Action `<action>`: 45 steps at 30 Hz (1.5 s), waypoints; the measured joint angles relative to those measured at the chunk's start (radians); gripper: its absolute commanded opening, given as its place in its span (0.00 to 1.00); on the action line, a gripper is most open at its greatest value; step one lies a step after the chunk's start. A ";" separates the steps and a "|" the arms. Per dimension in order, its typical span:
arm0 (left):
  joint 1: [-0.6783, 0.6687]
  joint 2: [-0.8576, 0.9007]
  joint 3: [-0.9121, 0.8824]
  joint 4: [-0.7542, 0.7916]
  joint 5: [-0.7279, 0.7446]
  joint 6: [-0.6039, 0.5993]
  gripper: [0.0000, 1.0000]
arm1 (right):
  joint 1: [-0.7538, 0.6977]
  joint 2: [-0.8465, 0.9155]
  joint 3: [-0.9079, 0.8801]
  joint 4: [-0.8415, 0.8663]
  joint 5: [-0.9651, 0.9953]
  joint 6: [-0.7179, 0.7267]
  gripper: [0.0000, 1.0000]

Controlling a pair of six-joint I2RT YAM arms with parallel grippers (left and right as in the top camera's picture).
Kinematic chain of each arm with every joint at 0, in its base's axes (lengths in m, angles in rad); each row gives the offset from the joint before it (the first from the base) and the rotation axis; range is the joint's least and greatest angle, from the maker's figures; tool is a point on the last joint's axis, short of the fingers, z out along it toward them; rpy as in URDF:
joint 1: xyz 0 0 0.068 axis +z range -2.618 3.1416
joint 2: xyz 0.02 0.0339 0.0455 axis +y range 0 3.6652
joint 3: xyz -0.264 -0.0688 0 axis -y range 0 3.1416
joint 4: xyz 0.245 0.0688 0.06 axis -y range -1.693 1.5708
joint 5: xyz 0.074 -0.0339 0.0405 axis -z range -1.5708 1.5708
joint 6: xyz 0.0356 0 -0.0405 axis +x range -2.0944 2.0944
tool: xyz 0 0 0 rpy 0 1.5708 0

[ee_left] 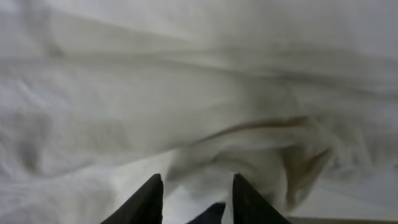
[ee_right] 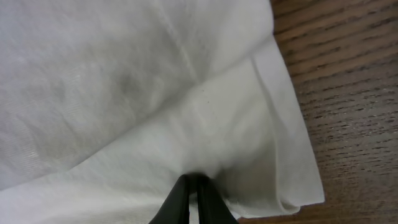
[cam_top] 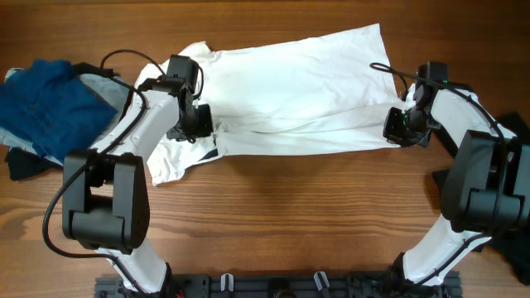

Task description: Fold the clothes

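The wrinkled cloth is bunched up beside the white T-shirt's black print, so next my left gripper pinches the bunched fold (ee_left: 258, 140) and pulls it toward the blue garment.
The white T-shirt (cam_top: 298, 83) lies across the back of the wooden table, doubled over on itself, with a bit of black print (cam_top: 209, 152) showing at its lower left. My left gripper (cam_top: 197, 124) sits low over the shirt's left part. In the left wrist view its jaws (ee_left: 196, 186) stand apart over wrinkled white cloth (ee_left: 186, 93), gripping nothing. My right gripper (cam_top: 399, 126) is at the shirt's right end. In the right wrist view it (ee_right: 196, 186) is shut on a pinch of the white fabric (ee_right: 124, 93) near the layered edge.
A blue garment (cam_top: 45, 103) is heaped at the far left, with a black garment (cam_top: 25, 164) below it. Another dark cloth (cam_top: 517, 136) lies at the right edge. Bare wood (cam_top: 290, 215) fills the front of the table.
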 measured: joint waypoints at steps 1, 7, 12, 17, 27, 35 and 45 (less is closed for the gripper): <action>0.000 0.000 0.000 -0.003 0.019 0.000 0.38 | 0.000 0.000 0.000 0.000 0.000 0.000 0.06; 0.000 0.000 0.000 0.000 0.121 -0.002 0.38 | 0.000 0.000 0.000 0.000 0.000 0.000 0.07; 0.000 0.000 0.000 0.003 0.195 0.004 0.40 | 0.000 0.000 0.000 0.000 0.000 0.000 0.07; -0.011 0.000 0.000 0.005 0.210 0.025 0.40 | 0.000 0.000 0.000 0.000 0.000 0.000 0.07; -0.060 0.006 0.000 0.046 0.084 0.060 0.04 | 0.000 0.000 0.000 0.000 0.000 0.000 0.07; -0.029 0.006 0.068 0.119 -0.007 0.056 0.04 | 0.000 0.000 0.000 0.000 0.000 0.000 0.07; 0.008 0.006 0.076 -0.102 0.109 0.026 0.48 | 0.000 0.000 0.000 0.002 0.000 0.000 0.08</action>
